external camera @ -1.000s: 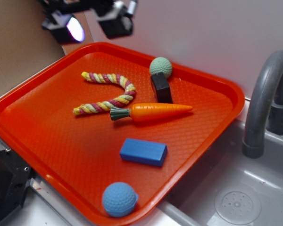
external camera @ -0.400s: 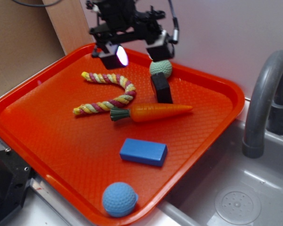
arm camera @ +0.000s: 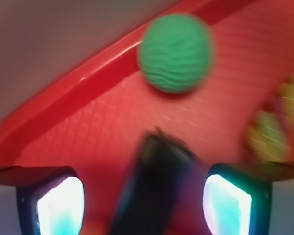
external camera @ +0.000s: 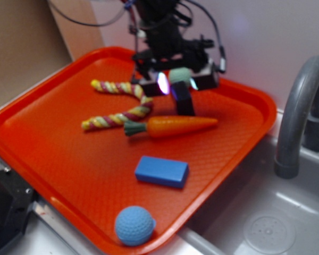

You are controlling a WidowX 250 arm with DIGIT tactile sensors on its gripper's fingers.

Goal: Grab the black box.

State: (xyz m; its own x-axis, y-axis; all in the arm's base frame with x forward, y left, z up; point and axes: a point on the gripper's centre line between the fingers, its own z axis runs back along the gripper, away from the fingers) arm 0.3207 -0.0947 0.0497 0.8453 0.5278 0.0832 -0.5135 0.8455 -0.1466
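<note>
The black box sits at a slant between the open fingers of my gripper, so next I line my gripper up with it and close around its middle [arm camera: 149, 200], clear of the end of the box.
The black box [external camera: 184, 100] stands on the orange tray [external camera: 53, 133], just in front of the green ball [external camera: 179, 76] and behind the toy carrot [external camera: 173, 126]. My gripper [external camera: 177, 83] hangs open above the box, one finger on each side of it. In the wrist view the black box [arm camera: 154, 191] sits blurred between the two lit fingertips [arm camera: 61, 205], apart from both, with the green ball [arm camera: 175, 53] beyond it near the tray rim [arm camera: 63, 98].
A striped rope toy [external camera: 119, 103] lies left of the carrot. A blue block [external camera: 161, 171] and a blue ball [external camera: 134, 225] rest nearer the tray's front. A grey faucet [external camera: 297, 117] and sink [external camera: 266, 223] stand to the right.
The gripper has come down and to the right, from high over the tray's back left to straddling the black box. The objects on the tray have not moved.
</note>
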